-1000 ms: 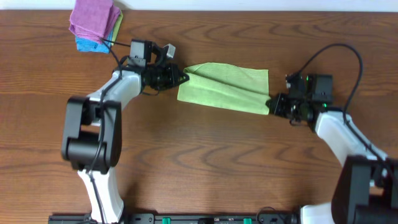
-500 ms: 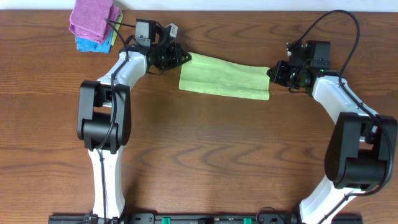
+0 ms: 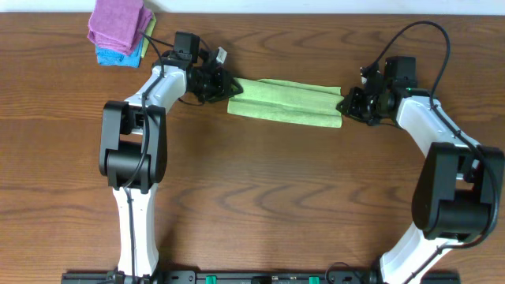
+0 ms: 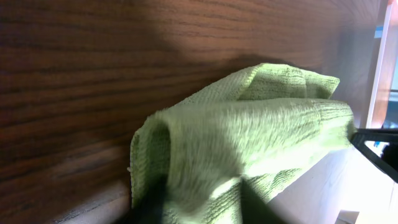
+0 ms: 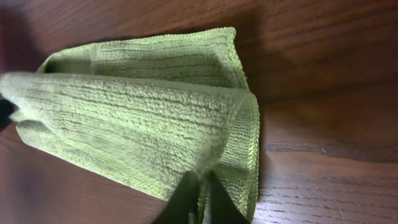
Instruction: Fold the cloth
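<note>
Next, my left gripper presses the cloth's left end [image 4: 160,121] down with closed fingers while my right gripper takes hold of its end of the cloth again, because the cloth's top layer slants short of the far corner by my right gripper.
The lime-green cloth [image 3: 284,101] lies on the wooden table as a long narrow strip, folded over lengthwise. My left gripper [image 3: 225,83] is at its left end and my right gripper [image 3: 347,104] at its right end. In the left wrist view the cloth [image 4: 249,130] bulges in rolled layers, and the left gripper [image 4: 202,202] stands open, its dark blurred fingers apart on either side of the fabric. In the right wrist view the cloth [image 5: 137,118] shows stacked layers, and the right gripper [image 5: 200,186] pinches the corner of the top layer between nearly closed fingers.
A purple folded cloth [image 3: 118,22] sits on a bright blue one [image 3: 114,55] at the far left corner of the table, close to the left arm. The table's far edge runs just behind both grippers. Black cables loop above each wrist.
Both grippers have laid the cloth's held edge down over itself, so the strip is narrower. The left fingers have parted.
</note>
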### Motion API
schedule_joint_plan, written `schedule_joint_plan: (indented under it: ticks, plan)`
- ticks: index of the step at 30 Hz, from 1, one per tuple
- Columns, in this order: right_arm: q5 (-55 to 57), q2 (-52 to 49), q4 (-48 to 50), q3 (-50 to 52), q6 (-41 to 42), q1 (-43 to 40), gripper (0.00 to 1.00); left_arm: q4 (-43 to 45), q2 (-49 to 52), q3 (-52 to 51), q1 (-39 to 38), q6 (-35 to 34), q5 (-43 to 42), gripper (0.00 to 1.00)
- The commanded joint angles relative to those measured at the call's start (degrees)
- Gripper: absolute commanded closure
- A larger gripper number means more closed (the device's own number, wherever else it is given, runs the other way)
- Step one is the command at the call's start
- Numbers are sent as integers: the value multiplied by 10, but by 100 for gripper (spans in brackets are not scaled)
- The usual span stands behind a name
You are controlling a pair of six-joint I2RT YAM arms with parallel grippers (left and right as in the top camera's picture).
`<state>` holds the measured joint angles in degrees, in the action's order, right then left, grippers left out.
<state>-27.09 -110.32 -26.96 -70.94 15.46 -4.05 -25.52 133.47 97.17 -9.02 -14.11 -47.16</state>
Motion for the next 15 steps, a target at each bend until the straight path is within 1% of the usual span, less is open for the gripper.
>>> schedule_joint_plan:
  ticks: [1,2,3,4,5,6,7,8,9,10,11,12,15]
  plan:
    - [-1,-2,2,-9,-10,0,45,-7,3,18,5,13,-3,5]
    - [-1,-1,2,-9,-10,-1,45,-11,2,22,5,13,-3,4]
    - [-1,1,2,-10,-10,-1,43,-17,-2,28,6,18,-5,5]
    - [-2,3,2,-10,-10,-2,39,-23,-7,35,7,24,-7,5]
    - [-3,7,1,-12,-10,-2,41,-32,-14,44,7,37,-7,0]
    - [-5,11,1,-14,-15,-2,51,-42,-21,51,7,50,-7,9]
    - [-6,20,1,-17,-21,-2,75,-56,-32,61,7,71,-5,23]
    - [-5,32,1,-19,-24,-2,93,-70,-45,71,7,87,0,34]
    - [-5,47,2,-22,-28,-1,99,-83,-61,79,7,101,12,48]
    - [0,61,2,-25,-30,1,99,-93,-75,85,6,110,29,61]
    - [10,75,2,-28,-31,3,99,-102,-90,89,3,119,54,76]
    - [27,92,3,-30,-39,8,99,-106,-107,90,-1,127,91,94]
    - [110,132,4,-33,-51,30,99,-115,-137,90,-18,129,214,94]
